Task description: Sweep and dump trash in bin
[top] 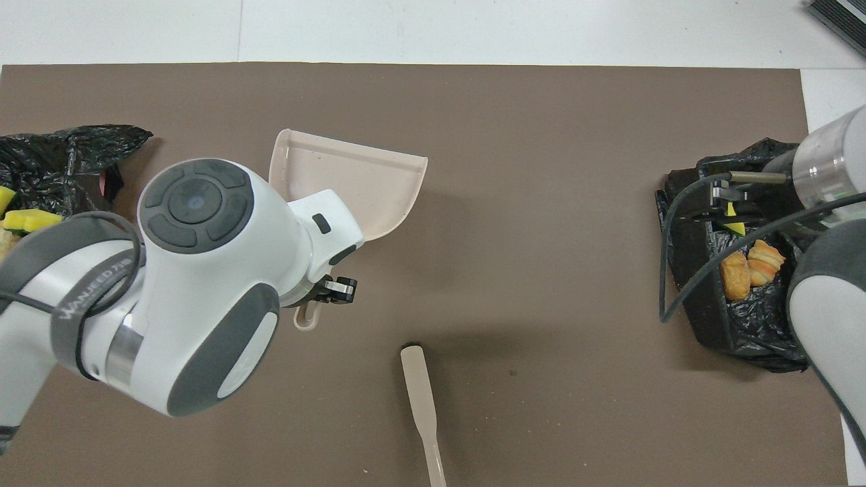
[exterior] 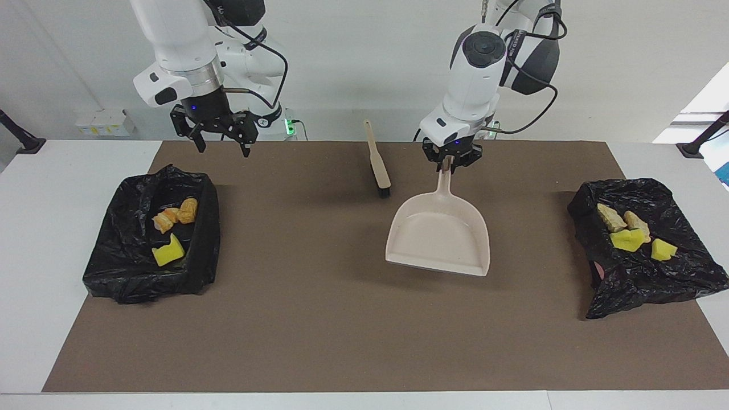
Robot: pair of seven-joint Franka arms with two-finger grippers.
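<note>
Next, my left gripper releases the beige dustpan on the mat point(top: 414, 218) beyond the beige brush's dark tip.
My left gripper point(exterior: 451, 162) is shut on the handle of the beige dustpan point(exterior: 438, 233) and holds the empty pan low over the middle of the mat; it also shows in the overhead view point(top: 365, 182). The beige brush point(exterior: 377, 162) lies on the mat, nearer to the robots than the pan. My right gripper point(exterior: 222, 142) is open and empty, up over the black bin point(exterior: 114, 250) at the right arm's end. That bin holds orange bread chunks point(exterior: 176, 213) and a yellow sponge piece point(exterior: 168, 252). The bin point(exterior: 655, 285) at the left arm's end holds tan chunks point(exterior: 612, 217) and yellow sponge pieces point(exterior: 626, 239).
A brown mat point(exterior: 319, 319) covers most of the white table. Both bins are lined with crumpled black bags and stand at the mat's two ends. The brush also shows in the overhead view point(top: 421, 399).
</note>
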